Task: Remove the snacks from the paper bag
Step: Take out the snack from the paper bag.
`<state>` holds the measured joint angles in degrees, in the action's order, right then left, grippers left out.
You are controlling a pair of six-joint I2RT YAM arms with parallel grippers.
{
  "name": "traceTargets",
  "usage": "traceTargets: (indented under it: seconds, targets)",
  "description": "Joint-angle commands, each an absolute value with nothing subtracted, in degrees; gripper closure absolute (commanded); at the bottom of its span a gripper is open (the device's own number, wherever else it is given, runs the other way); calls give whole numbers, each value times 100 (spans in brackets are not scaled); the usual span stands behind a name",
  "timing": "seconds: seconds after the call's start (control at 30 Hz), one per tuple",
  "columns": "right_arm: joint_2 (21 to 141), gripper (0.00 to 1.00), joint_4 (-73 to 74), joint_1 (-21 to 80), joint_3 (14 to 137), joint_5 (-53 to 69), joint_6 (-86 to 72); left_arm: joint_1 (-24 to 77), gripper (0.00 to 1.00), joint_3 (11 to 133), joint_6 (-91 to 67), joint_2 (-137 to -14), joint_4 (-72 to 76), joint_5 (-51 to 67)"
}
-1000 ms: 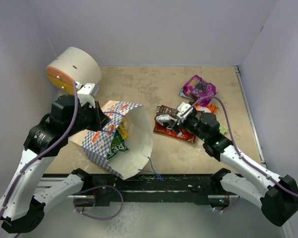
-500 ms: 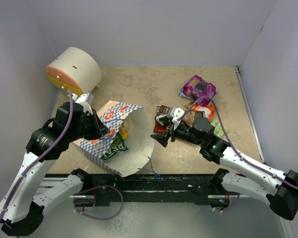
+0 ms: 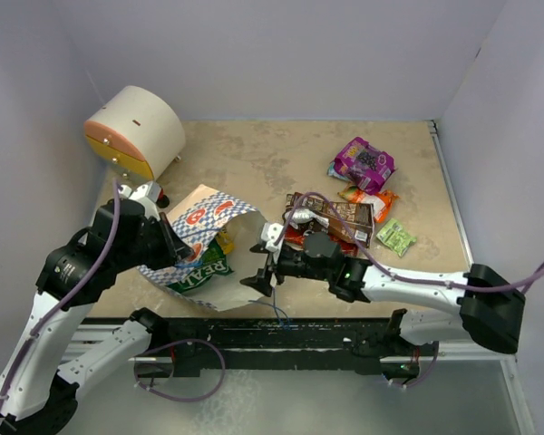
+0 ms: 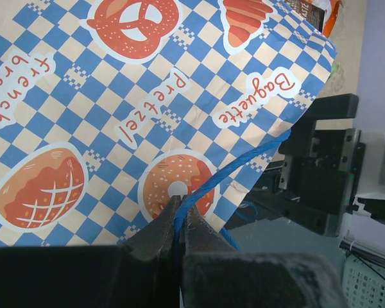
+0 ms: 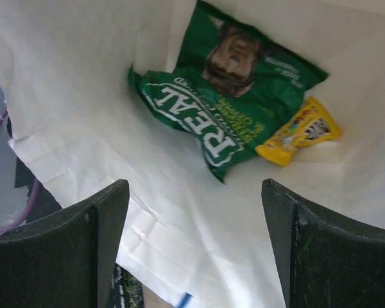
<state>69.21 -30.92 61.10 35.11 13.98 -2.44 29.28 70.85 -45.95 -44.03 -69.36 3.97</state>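
Observation:
The robot's right gripper should next grab the green bag by its white-lettered corner [image 3: 225, 268] [image 5: 221, 154], which points to the opening of the paper bag beside the yellow packet.
The paper bag [image 3: 199, 216] lies on its side, mouth toward the right. My left gripper [image 3: 178, 250] is shut on its blue cord handle [image 4: 242, 160], seen over the chequered side [image 4: 147, 96] in the left wrist view [image 4: 178, 206]. My right gripper [image 3: 255, 276] is open and empty at the bag's mouth, shown in the right wrist view [image 5: 196, 218]. Inside on the cream lining [image 5: 96, 96] lie a green bag [image 5: 231, 109] and a yellow packet [image 5: 301, 128]. On the table to the right lie a purple pouch [image 3: 364, 161], an orange packet [image 3: 372, 197], a light-green packet [image 3: 396, 237] and a dark brown packet [image 3: 337, 216].
A big cream cylinder with an orange end [image 3: 136, 131] stands at the back left. The black rail [image 3: 281, 331] runs along the table's near edge, just below the bag's mouth. Grey walls close in the sides and back.
My right gripper has moved left from the snack pile to the bag's mouth, now open and empty. My left arm has shifted toward me and the bag lies flatter.

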Motion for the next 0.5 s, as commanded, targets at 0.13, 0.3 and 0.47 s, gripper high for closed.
traceTargets:
  seconds: [0.13, 0.3, 0.47]
  targets:
    - [7800, 15, -3610, 6948, 4251, 617, -653, 2927, 100, 7253, -4998, -4282, -6759, 189]
    - [8146, 16, -3682, 7109, 4297, 693, -783, 2931, 100, 7334, -4956, -4328, -6218, 378]
    - [8692, 16, -3736, 7360, 4597, 854, -673, 2929, 100, 7282, -4782, -4375, -5393, 791]
